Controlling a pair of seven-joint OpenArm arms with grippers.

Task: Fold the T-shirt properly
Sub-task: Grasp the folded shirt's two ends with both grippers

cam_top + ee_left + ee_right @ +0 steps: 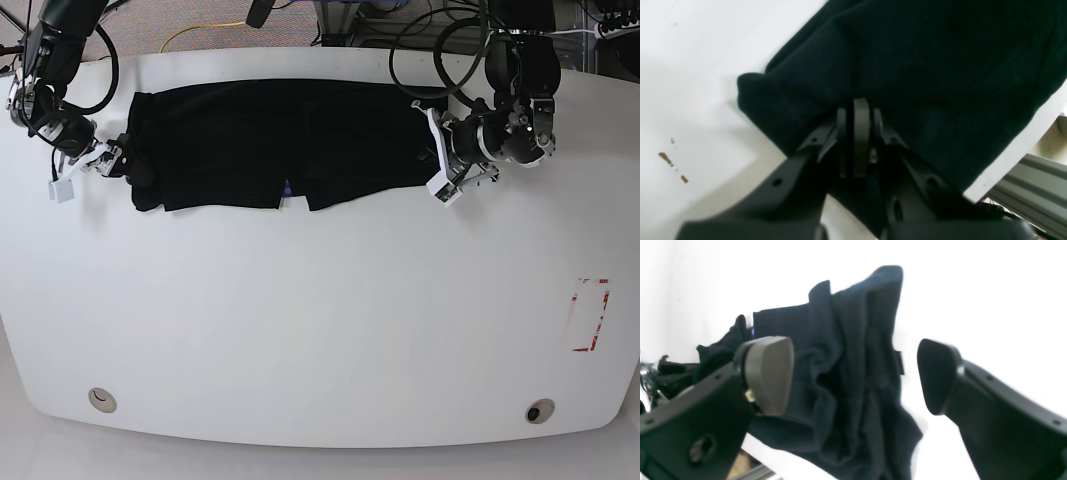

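My right gripper is to close on the middle of the black T-shirt's loose end (142, 158) (878, 374), across from the end of the T-shirt that my left gripper holds.
The black T-shirt (270, 145) lies stretched in a long band across the far part of the white table (320, 320), with a speck of purple print at its near edge. My left gripper (857, 106) is shut on a bunched fold at the shirt's (907, 66) end; in the base view it (424, 150) sits at the band's right end. My right gripper (853, 373) stands open at the left end (125, 160), its two pads (770, 373) on either side of a wrinkled bunch of the shirt (846, 356) lying on the table, and apart from it.
A red-outlined rectangle (590, 315) is marked near the table's right edge. Two round holes (100, 400) sit near the front edge. Cables (440, 50) run behind the table. An aluminium frame rail (1033, 190) shows beyond the table's edge by the left gripper.
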